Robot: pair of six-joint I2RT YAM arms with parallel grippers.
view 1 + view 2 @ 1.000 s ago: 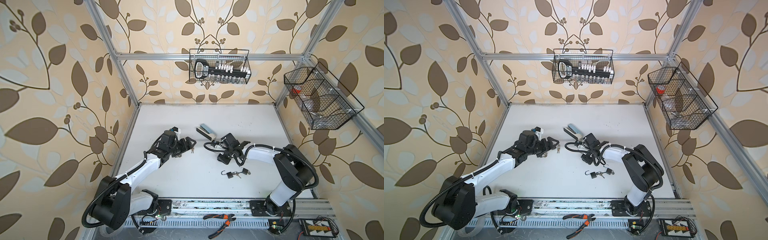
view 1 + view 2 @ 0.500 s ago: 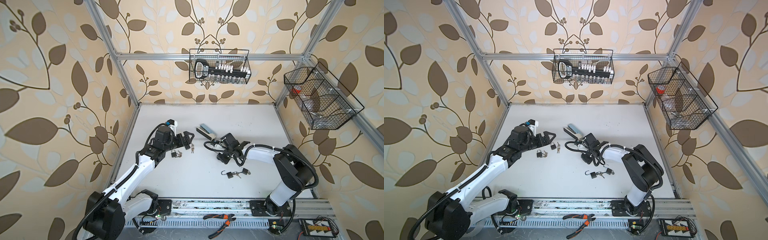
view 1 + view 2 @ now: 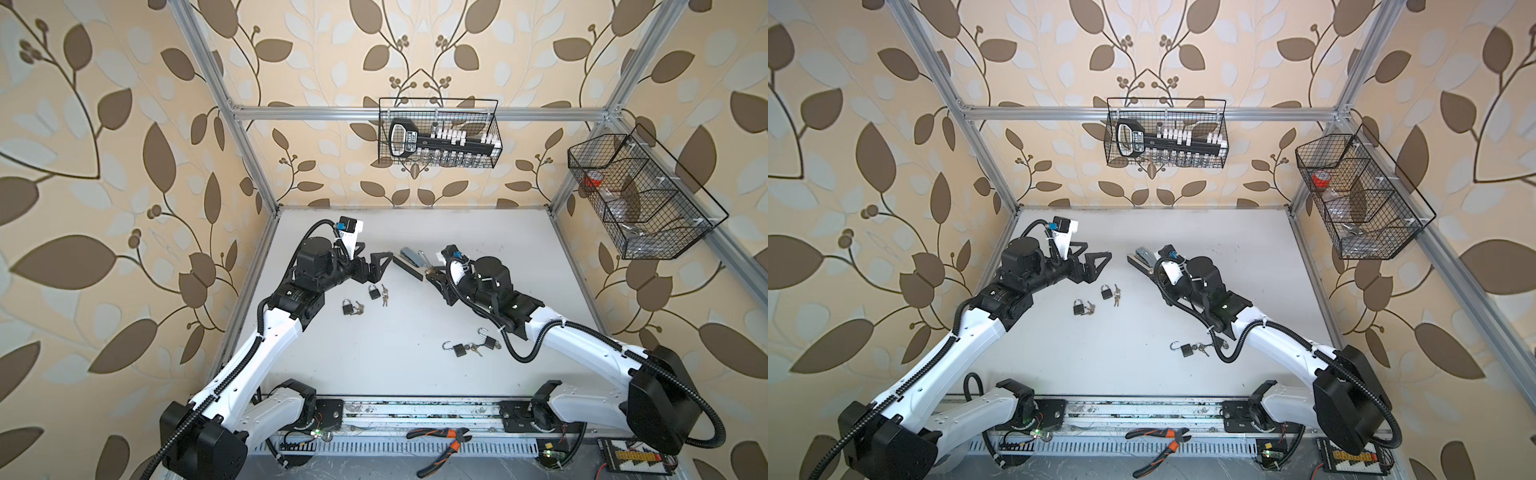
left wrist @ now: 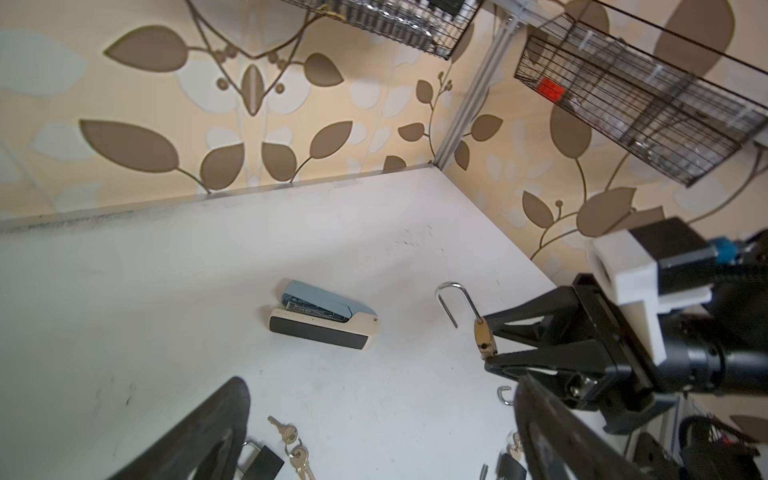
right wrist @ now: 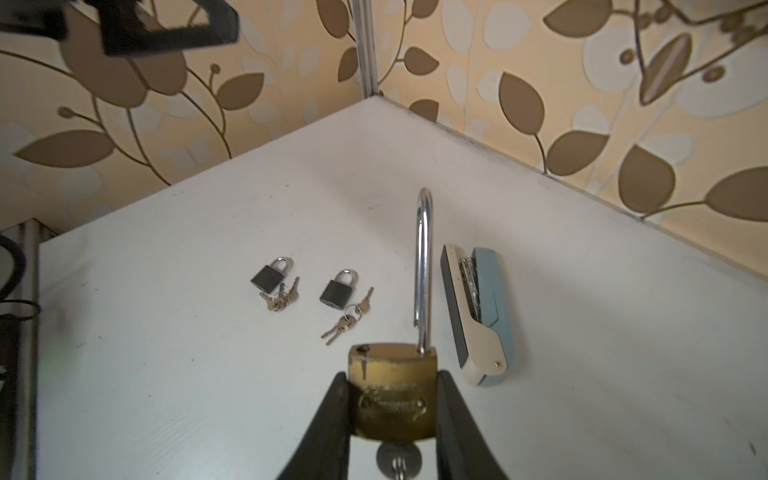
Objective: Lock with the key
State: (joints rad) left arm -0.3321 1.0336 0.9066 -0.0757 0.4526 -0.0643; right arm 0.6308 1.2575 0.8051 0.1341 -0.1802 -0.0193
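Note:
The curved end (image 3: 423,256) (image 4: 453,286) of the brass padlock's shackle, away from the padlock's body, should be the next spot that my left gripper goes to and closes on.
A brass padlock (image 5: 392,399) with a long steel shackle (image 5: 423,270) swung open sits between the fingers of my right gripper (image 5: 392,376), which is shut on its body. A key (image 5: 398,457) sticks out of its underside. In a top view that right gripper (image 3: 432,275) hovers beside a stapler (image 3: 409,259). My left gripper (image 3: 376,259) is open and empty, raised above two shut small black padlocks (image 3: 373,292) (image 3: 347,307) with keys (image 3: 384,296) next to them. The left wrist view shows the brass padlock (image 4: 484,336) held out ahead of the left gripper (image 4: 380,399).
Two small black padlocks (image 3: 459,349) (image 3: 490,343) with open shackles and keys lie near the right arm. Wire baskets hang on the back wall (image 3: 438,133) and the right wall (image 3: 640,195). Pliers (image 3: 444,440) lie on the front rail.
My left gripper opened wide, left a small black padlock on the table and drew up and back. The right gripper keeps the brass padlock and has risen well up.

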